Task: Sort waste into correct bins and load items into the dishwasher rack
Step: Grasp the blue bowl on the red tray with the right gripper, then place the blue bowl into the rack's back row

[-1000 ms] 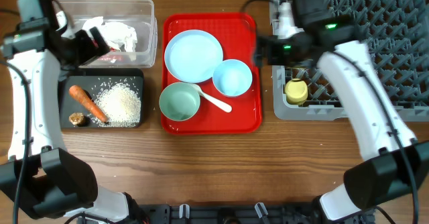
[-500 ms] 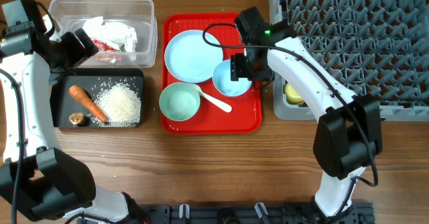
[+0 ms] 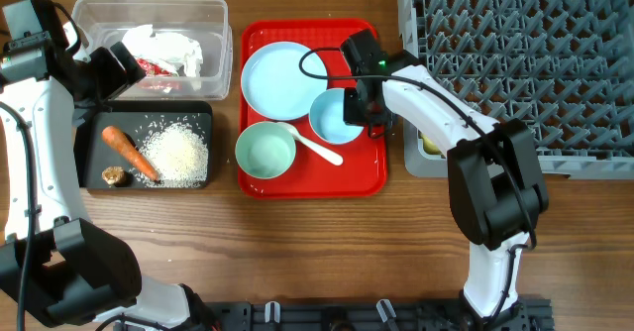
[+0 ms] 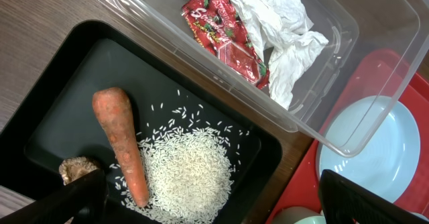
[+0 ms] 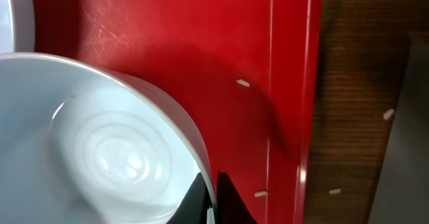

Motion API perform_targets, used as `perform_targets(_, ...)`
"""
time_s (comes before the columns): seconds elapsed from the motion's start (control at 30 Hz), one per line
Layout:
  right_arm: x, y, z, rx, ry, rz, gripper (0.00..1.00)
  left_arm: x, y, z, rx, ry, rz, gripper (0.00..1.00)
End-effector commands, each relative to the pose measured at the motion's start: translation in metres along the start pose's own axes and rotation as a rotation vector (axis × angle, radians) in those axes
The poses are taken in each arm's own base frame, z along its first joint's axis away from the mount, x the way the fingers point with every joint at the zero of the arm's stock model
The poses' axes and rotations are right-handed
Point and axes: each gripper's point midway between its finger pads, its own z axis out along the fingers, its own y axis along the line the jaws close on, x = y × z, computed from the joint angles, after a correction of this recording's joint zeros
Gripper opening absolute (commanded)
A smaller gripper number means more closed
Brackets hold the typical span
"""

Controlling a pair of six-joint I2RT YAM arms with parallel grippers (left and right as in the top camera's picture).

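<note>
The robot's right gripper should set the light blue bowl down in the grey rack's far corner (image 3: 437, 17) beside the red serving tray.
My right gripper (image 3: 365, 109) (image 5: 211, 198) is shut on the right rim of a light blue bowl (image 3: 335, 116) (image 5: 100, 150), which rests on the red serving tray (image 3: 367, 177). The second bowl (image 3: 265, 151), a white spoon (image 3: 319, 151) and the round plate (image 3: 285, 80) lie on the same tray. A yellow cup (image 3: 432, 143) sits in the grey rack (image 3: 535, 63), partly hidden by my right arm. My left gripper (image 3: 123, 61) (image 4: 214, 207) hangs open over the black tray (image 4: 53, 117), which holds a carrot (image 4: 124, 143), rice (image 4: 188, 170) and a brown lump (image 4: 77, 169). Napkins (image 4: 281, 23) and a red wrapper (image 4: 224, 39) lie in the clear tub (image 4: 335, 83).
A strip of bare wood (image 5: 348, 117) separates the red tray from the rack's left wall. A few stray rice grains (image 5: 242, 83) lie on the tray and the wood. The table's front half is bare wood (image 3: 317, 252).
My right arm swung left from the rack down to the red tray, and its jaws closed on the bowl's rim. The left arm shifted slightly left, gripper still open.
</note>
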Motion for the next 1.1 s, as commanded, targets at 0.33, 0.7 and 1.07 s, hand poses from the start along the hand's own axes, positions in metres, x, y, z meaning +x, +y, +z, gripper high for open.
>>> perform_targets(0.33, -0.094, -0.081, -0.158, 0.214, -0.537, 0.177, 0.04, -0.007, -0.002, -0.009, 0.000, -0.032, -0.012, 1.00)
perform_targets(0.7, -0.185, -0.178, -0.197, 0.889, -0.880, 0.119, 0.05, -0.007, -0.002, -0.009, 0.000, -0.032, -0.012, 1.00)
perform_targets(1.07, -0.197, -0.211, -0.133, 1.146, -0.692, -0.062, 0.04, -0.007, -0.002, -0.009, 0.000, -0.032, -0.012, 1.00)
